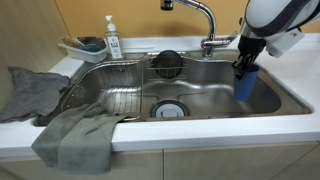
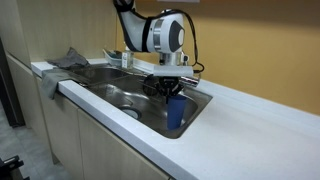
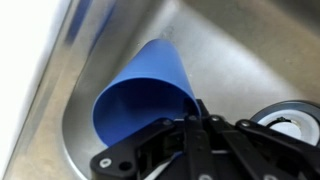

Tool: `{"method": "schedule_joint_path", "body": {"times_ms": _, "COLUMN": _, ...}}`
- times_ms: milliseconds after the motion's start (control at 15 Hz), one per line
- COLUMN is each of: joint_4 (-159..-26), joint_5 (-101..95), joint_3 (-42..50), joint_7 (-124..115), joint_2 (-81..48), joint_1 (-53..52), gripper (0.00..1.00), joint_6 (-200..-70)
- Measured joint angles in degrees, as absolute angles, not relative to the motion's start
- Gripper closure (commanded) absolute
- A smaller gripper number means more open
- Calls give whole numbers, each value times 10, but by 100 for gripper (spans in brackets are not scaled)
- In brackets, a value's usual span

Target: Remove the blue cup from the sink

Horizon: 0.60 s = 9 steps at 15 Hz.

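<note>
I should release the blue cup on the white counter [image 1: 292, 76] beside the sink, at the counter's end away from the cloths.
The blue cup [image 1: 245, 84] stands upright at the faucet end of the sink [image 1: 205, 100], close to the basin wall. It shows in both exterior views [image 2: 176, 113] and fills the left of the wrist view [image 3: 140, 92], open mouth toward the camera. My gripper [image 1: 246, 64] comes down from above onto the cup's top, also seen in an exterior view [image 2: 170, 90]. In the wrist view its black fingers [image 3: 193, 118] are closed together on the cup's rim. I cannot tell whether the cup's base touches the sink floor.
A chrome faucet [image 1: 205, 20] rises behind the sink next to the gripper. A round black strainer [image 1: 167, 62] sits by a wire rack [image 1: 110, 85]. The drain [image 1: 170, 109] is central. A soap bottle [image 1: 112, 40], a white tray [image 1: 82, 50] and grey cloths [image 1: 75, 135] lie at the far end.
</note>
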<state>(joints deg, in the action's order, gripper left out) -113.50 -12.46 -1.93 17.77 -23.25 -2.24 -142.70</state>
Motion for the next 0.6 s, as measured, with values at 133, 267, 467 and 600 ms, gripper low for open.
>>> {"method": "schedule_joint_path", "body": {"times_ms": 133, "joint_4": -1135, "joint_5": -122, "joint_3": -21, "joint_7": 184, "joint_2": -201, "joint_1": -21, "gripper": 99, "joint_6": -1398}}
{"method": "schedule_joint_path", "body": {"times_ms": 267, "joint_4": -1135, "joint_5": -112, "joint_3": -23, "joint_7": 193, "joint_2": -168, "joint_1": -16, "gripper": 99, "joint_6": -1363}}
{"method": "schedule_joint_path", "body": {"times_ms": 467, "joint_4": -1135, "joint_5": -73, "joint_3": -23, "joint_7": 219, "joint_2": -127, "joint_1": 0, "gripper": 99, "joint_6": -1315}}
{"method": "schedule_joint_path", "body": {"times_ms": 600, "joint_4": -1135, "joint_5": -36, "joint_3": -22, "joint_7": 243, "joint_2": -105, "joint_1": 17, "gripper": 99, "joint_6": -1292}}
